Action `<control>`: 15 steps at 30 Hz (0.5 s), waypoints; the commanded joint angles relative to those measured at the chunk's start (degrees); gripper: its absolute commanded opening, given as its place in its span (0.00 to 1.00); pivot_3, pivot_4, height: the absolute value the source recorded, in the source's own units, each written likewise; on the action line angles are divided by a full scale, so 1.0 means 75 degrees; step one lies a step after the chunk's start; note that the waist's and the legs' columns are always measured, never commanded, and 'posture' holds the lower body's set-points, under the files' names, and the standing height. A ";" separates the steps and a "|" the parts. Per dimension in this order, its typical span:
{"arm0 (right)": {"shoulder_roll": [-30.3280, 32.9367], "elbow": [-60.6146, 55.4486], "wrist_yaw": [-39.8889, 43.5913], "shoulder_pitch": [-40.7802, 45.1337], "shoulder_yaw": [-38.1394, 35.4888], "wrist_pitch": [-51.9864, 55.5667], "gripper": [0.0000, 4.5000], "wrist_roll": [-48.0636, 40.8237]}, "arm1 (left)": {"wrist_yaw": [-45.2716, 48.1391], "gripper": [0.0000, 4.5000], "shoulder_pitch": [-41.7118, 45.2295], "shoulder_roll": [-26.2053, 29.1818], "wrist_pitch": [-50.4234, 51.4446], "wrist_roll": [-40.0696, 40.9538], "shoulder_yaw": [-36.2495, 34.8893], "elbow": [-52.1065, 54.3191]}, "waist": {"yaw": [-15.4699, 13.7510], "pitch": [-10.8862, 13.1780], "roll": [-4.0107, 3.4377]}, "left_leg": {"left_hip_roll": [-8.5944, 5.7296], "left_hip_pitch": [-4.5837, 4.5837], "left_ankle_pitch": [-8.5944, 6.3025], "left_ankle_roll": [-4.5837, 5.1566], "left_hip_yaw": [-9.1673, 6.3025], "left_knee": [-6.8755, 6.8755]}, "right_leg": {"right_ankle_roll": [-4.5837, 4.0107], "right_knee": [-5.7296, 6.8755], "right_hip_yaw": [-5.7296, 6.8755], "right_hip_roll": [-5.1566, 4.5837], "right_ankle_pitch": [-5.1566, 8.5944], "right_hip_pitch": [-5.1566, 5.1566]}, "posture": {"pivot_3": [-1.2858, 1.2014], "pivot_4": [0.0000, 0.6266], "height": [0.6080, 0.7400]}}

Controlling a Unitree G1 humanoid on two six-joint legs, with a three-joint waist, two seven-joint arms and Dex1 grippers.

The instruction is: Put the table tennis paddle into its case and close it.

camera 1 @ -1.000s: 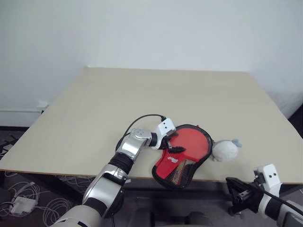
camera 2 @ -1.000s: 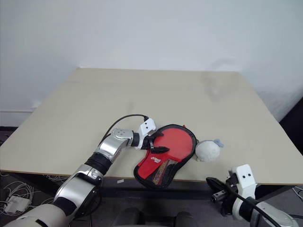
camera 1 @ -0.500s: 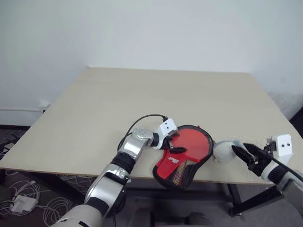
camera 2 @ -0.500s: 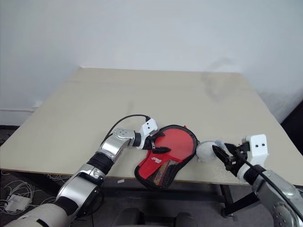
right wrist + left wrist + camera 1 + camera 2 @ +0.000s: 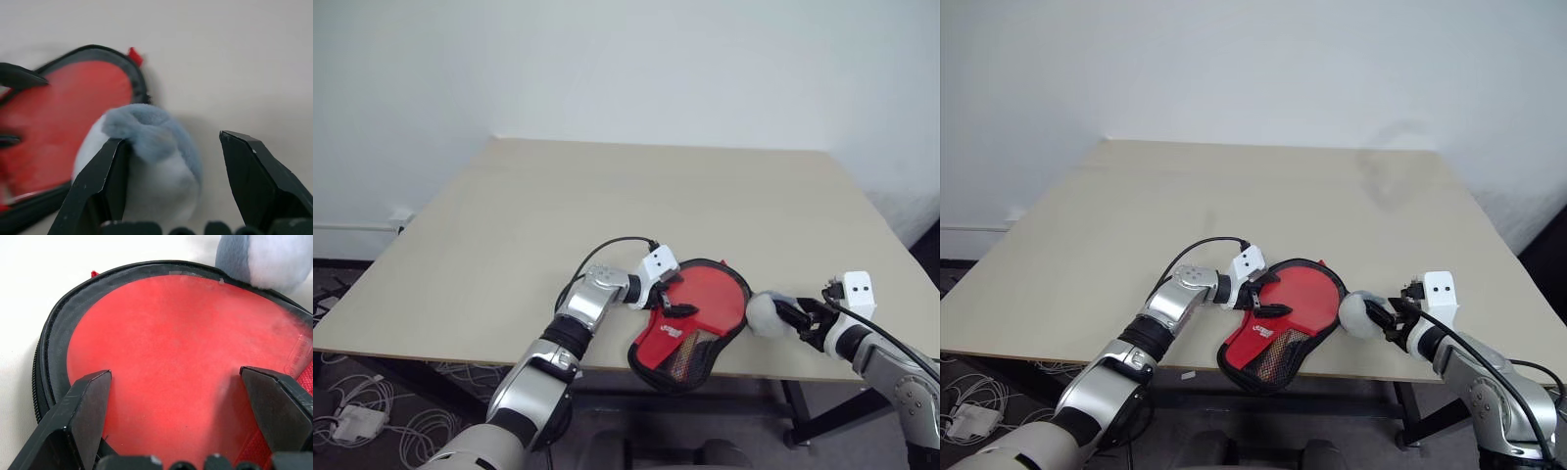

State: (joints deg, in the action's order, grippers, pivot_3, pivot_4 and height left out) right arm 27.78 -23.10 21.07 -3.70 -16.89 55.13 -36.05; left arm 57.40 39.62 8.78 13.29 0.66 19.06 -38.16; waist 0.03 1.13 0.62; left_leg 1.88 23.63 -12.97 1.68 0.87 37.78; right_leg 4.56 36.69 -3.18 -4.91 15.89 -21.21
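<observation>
The grey pompom lies loose in the robot's open right gripper beside the case's rim, so the robot should grip it and pull it toward the narrow end point(image 5: 666, 374).
The case point(image 5: 703, 315) lies near the table's front edge, clear side up and red beneath, its narrow end past the edge. The paddle is hidden; I cannot tell whether the red under the plastic point(image 5: 166, 357) is its face. My left gripper point(image 5: 672, 300) is open, its fingers point(image 5: 80, 416) spread on the case's face. The grey pompom point(image 5: 763, 314) lies to the right of the case. My right gripper point(image 5: 797, 319) is open around the pompom point(image 5: 146, 156); one finger point(image 5: 98, 191) touches the fluff, the other stands apart from it.
The tan table point(image 5: 636, 206) stretches away behind the case toward a white wall. Its front edge point(image 5: 460, 354) runs just under both hands. Cables point(image 5: 352, 416) lie on the floor at the left.
My right arm has come in from beyond the table's front edge, its gripper has opened, and it has moved in to the pompom. The left arm and the case have not moved.
</observation>
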 commanded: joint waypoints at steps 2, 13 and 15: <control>-0.0023 -0.0181 0.0186 -0.0135 0.0131 0.0458 0.68 -0.0424 | -0.0044 1.00 -0.0182 0.0039 0.0285 -0.0266 0.0193 -0.0350 | 0.0000 0.0000 0.0003 | 0.0001 0.0000 0.0000 0.0000 -0.0001 -0.0001 | 0.0000 0.0000 0.0001 0.0000 0.0000 0.0000 | 0.52 0.00 0.91; 0.0114 -0.0853 0.0432 -0.0752 0.0559 0.0762 0.41 -0.0768 | -0.0027 1.00 0.0075 -0.0180 0.0114 -0.0333 0.0255 -0.0759 | -0.0001 -0.0003 0.0019 | 0.0002 0.0000 -0.0009 -0.0015 -0.0002 -0.0001 | 0.0009 -0.0001 0.0003 -0.0001 0.0006 -0.0001 | 0.52 0.00 0.91; 0.0070 -0.0918 0.0383 -0.0798 0.0532 0.0756 0.27 -0.0802 | -0.0002 1.00 0.0128 -0.0215 0.0056 -0.0348 0.0265 -0.0863 | 0.0000 -0.0003 0.0026 | 0.0002 0.0000 -0.0009 -0.0015 -0.0003 -0.0004 | 0.0014 -0.0001 0.0005 0.0000 0.0009 -0.0001 | 0.52 0.00 0.91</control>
State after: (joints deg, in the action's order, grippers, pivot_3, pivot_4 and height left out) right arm 28.47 -28.97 23.16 -8.87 -15.11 59.23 -40.57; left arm 57.10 41.48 7.59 12.50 0.24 19.08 -41.30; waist 0.03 1.11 0.81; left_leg 1.90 23.63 -13.04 1.57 0.85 37.75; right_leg 4.69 36.68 -3.14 -4.91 15.97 -21.23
